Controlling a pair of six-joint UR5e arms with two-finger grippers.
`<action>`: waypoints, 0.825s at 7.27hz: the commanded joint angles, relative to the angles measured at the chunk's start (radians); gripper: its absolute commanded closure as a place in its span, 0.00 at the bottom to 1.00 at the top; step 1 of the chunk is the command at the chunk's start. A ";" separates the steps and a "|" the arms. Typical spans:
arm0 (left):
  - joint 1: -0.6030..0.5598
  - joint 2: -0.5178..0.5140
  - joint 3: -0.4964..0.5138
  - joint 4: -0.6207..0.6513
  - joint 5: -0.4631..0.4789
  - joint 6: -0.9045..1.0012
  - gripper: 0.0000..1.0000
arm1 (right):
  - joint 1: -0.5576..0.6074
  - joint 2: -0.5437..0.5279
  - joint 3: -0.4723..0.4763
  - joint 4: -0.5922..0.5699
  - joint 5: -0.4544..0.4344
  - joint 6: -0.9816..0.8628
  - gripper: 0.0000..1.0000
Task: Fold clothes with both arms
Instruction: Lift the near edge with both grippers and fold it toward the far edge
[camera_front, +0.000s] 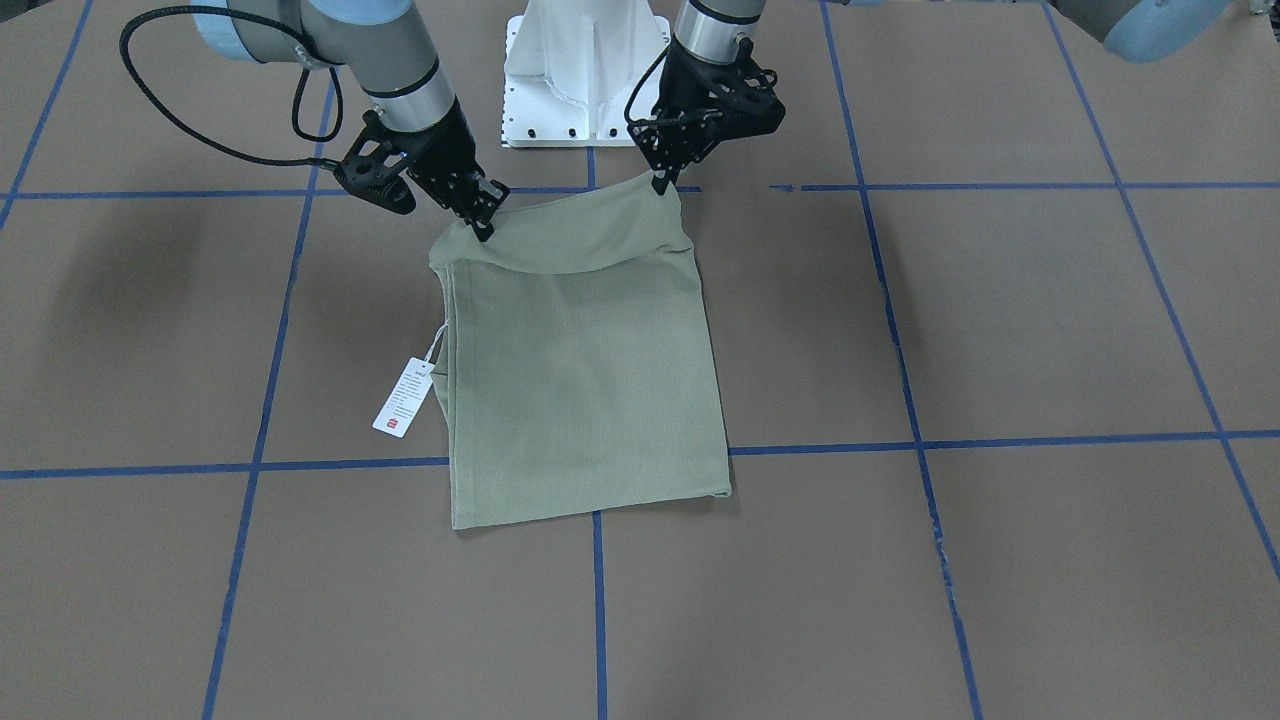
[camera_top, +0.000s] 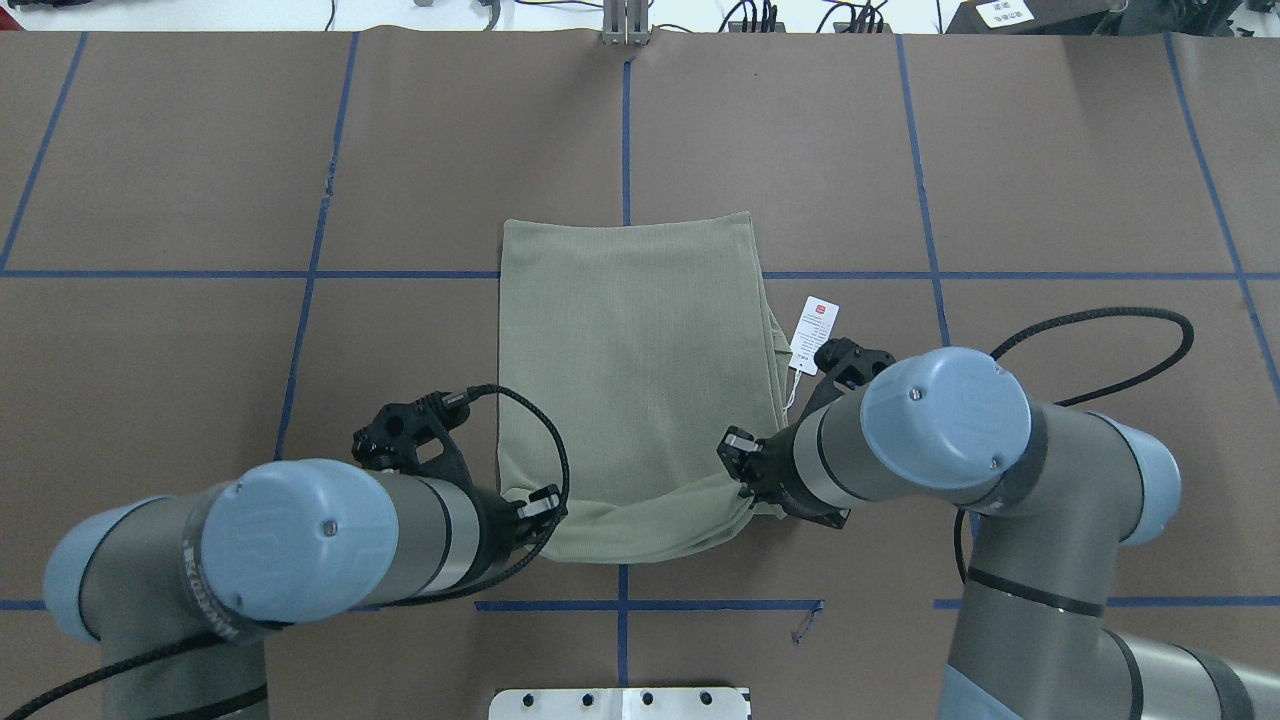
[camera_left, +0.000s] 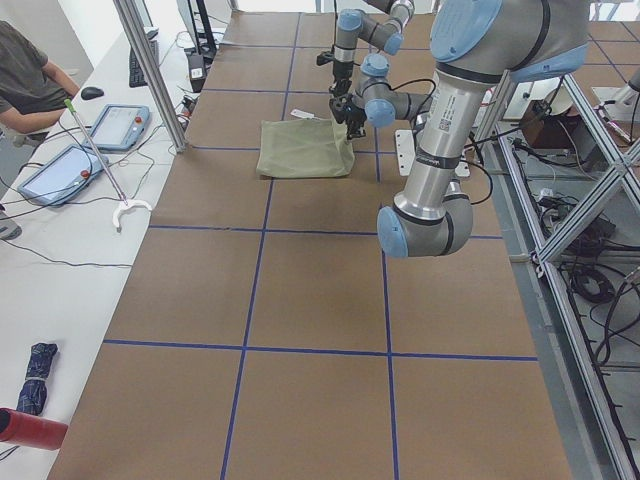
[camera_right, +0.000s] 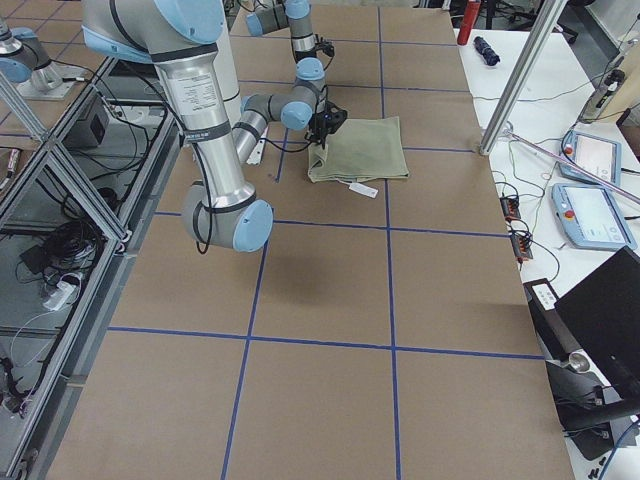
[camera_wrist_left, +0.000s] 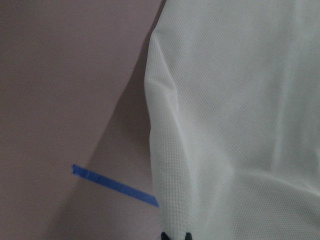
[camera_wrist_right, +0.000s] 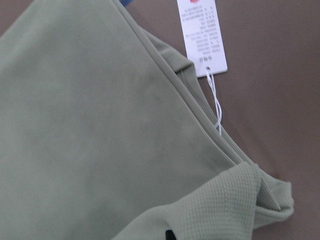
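Observation:
My right gripper is going to release the lifted shirt edge over the tag-side corner (camera_front: 465, 504) farthest from the white pedestal base.
The pale sage-green shirt (camera_front: 580, 380) lies folded into a rectangle on the brown table (camera_front: 1000, 330), with its white hang tag (camera_front: 405, 398) sticking out at one side. My left gripper (camera_front: 661, 182) is shut on one corner of the edge nearest the robot's base. My right gripper (camera_front: 483, 228) is shut on the other corner, on the tag's side. That edge is lifted and curls over the flat part. From overhead the shirt (camera_top: 630, 360) spans between the left gripper (camera_top: 540, 503) and the right gripper (camera_top: 738, 462). The right wrist view shows the tag (camera_wrist_right: 202, 35) and the layered shirt edges (camera_wrist_right: 200, 115).
The white pedestal base (camera_front: 585, 70) stands just behind the shirt. Blue tape lines (camera_front: 600, 600) grid the table. In the exterior left view, a side bench (camera_left: 70, 230) carries tablets, cables and a red cylinder, with a seated person (camera_left: 25, 80) beside it.

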 joint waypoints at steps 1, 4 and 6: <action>-0.098 -0.044 0.160 -0.117 0.000 0.044 1.00 | 0.073 0.093 -0.121 0.005 -0.003 -0.025 1.00; -0.206 -0.113 0.336 -0.233 -0.056 0.111 1.00 | 0.111 0.202 -0.333 0.097 -0.003 -0.024 1.00; -0.235 -0.151 0.437 -0.273 -0.058 0.115 1.00 | 0.139 0.266 -0.449 0.102 0.000 -0.025 1.00</action>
